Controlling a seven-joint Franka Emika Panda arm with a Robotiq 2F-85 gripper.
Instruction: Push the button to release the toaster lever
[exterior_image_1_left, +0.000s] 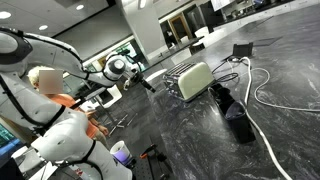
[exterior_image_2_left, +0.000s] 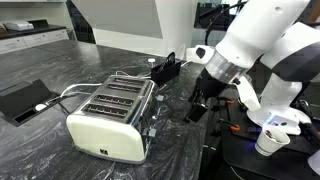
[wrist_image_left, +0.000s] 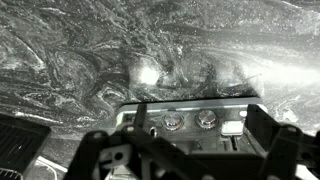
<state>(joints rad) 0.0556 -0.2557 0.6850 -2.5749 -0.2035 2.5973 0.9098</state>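
Observation:
I will next close my gripper just over the small buttons (exterior_image_1_left: 168, 84) (wrist_image_left: 241, 114) that are beside the pale square button on the toaster's end panel.
The cream-white toaster (exterior_image_2_left: 110, 122) with a metallic slotted top stands on the dark marbled counter; it also shows in an exterior view (exterior_image_1_left: 195, 80). My gripper (exterior_image_2_left: 200, 105) hangs just off its control end, not touching it, and also shows in an exterior view (exterior_image_1_left: 150, 84). In the wrist view the gripper (wrist_image_left: 190, 160) is open, its dark fingers at either side of the frame. Between them is the toaster's end panel (wrist_image_left: 190, 135) with two round knobs (wrist_image_left: 173, 121) and a pale square button (wrist_image_left: 232, 127) above a slot. The lever's position is unclear.
A black box (exterior_image_2_left: 25, 98) with cables lies beyond the toaster, also shown in an exterior view (exterior_image_1_left: 241, 50). White cables (exterior_image_1_left: 262, 95) trail across the counter. A dark object (exterior_image_1_left: 236, 118) lies near the toaster. A white cup (exterior_image_2_left: 268, 141) stands below the counter edge.

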